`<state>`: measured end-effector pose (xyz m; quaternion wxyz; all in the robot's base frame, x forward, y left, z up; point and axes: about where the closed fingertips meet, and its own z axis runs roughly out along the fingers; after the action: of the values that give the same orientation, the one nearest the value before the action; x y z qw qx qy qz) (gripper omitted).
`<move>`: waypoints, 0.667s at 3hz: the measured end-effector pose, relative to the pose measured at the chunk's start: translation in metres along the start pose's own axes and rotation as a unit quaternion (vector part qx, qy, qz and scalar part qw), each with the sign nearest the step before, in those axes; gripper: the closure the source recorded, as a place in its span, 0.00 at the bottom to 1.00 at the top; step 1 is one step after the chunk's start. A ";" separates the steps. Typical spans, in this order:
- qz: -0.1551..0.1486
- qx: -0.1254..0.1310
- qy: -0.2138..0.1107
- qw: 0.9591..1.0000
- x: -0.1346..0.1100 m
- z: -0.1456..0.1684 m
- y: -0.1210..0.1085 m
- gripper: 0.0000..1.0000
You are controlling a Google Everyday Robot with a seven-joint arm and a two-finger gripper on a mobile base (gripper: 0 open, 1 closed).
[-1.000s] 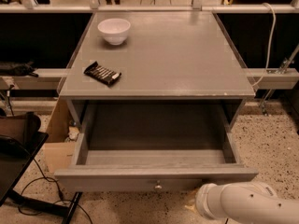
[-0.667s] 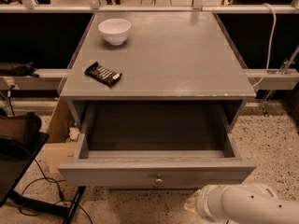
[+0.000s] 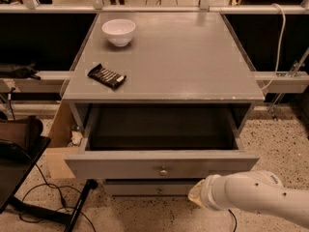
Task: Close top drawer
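The top drawer will be closed under the grey top when my gripper lets go of it; it still stands open now, so its front needs to go further in first.
The top drawer (image 3: 120, 167) of the grey cabinet stands open and empty, with its wide front panel and small round knob (image 3: 163, 170) facing me. My white arm (image 3: 251, 195) comes in from the lower right. Its gripper (image 3: 197, 195) is at the arm's end, just below the right half of the drawer front and close against it. A shallower drawer front (image 3: 145, 188) shows beneath the top drawer.
A white bowl (image 3: 118, 31) and a dark snack bar (image 3: 107, 76) lie on the cabinet top (image 3: 183, 57). A cardboard box (image 3: 60, 137) stands at the cabinet's left side. A black stand (image 3: 19, 168) with cables is on the floor at left.
The top drawer's front has slid inward toward the cabinet, so less of its inside shows. My arm has moved forward and up with it.
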<state>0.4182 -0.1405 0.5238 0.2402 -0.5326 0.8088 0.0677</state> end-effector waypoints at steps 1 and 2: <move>-0.021 0.018 -0.005 1.000 -0.025 -0.013 -0.041 1.00; -0.025 0.022 -0.005 0.999 -0.029 -0.017 -0.047 1.00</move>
<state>0.4642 -0.1422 0.5589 0.2579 -0.5471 0.7950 0.0468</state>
